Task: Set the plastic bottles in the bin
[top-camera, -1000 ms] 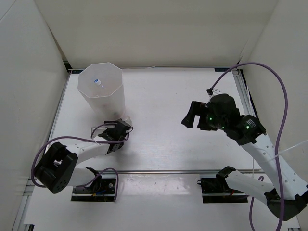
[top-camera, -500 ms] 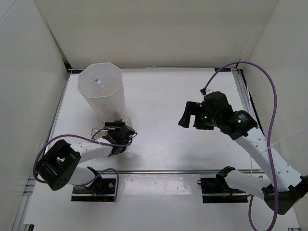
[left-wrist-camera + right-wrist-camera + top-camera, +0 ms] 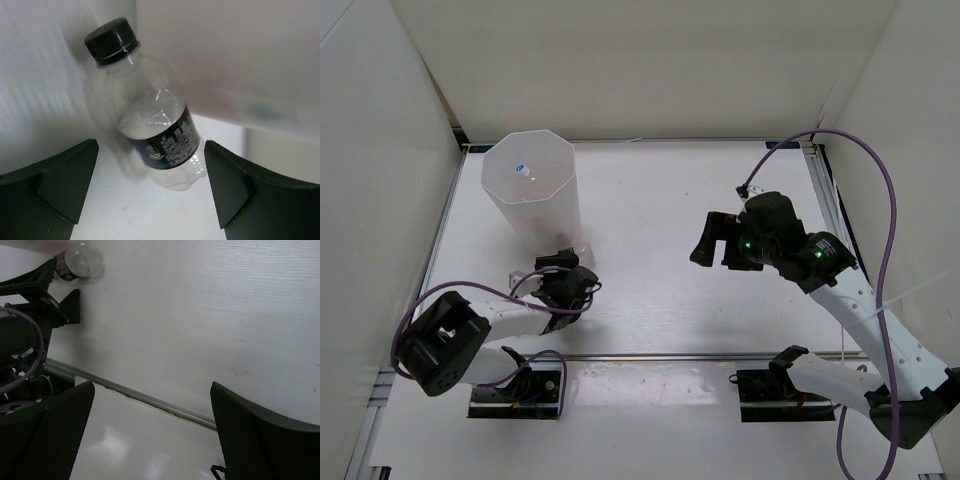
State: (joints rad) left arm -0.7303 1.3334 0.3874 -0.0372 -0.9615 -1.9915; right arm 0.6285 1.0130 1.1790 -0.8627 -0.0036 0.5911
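Observation:
The bottle slants to the fingers of my left gripper, with only the bottle's base near them, so next I back off, line up and grip the bottle's dark label (image 3: pixel 169 143).
The tall white bin (image 3: pixel 525 190) stands at the back left, and one small bottle (image 3: pixel 523 170) shows down inside it. A clear black-capped bottle (image 3: pixel 150 115) with a dark label lies on the table against the bin's wall (image 3: pixel 225 50). My left gripper (image 3: pixel 150 146) is open, and the bottle's base sits between its fingertips without touching them. From above, that gripper (image 3: pixel 572 272) is just in front of the bin's foot, with the bottle (image 3: pixel 582 250) beyond it. My right gripper (image 3: pixel 712 240) hangs open and empty over the right half of the table, and the bottle (image 3: pixel 75 262) shows far off in its wrist view.
White walls close in the table at the back and on both sides. A metal rail (image 3: pixel 720 355) runs along the near edge in front of the arm bases. A purple cable (image 3: pixel 880 190) loops above the right arm.
My left gripper's jaws have spread wider and it has edged toward the bottle at the bin's foot. The right arm swung a little left, then held still.

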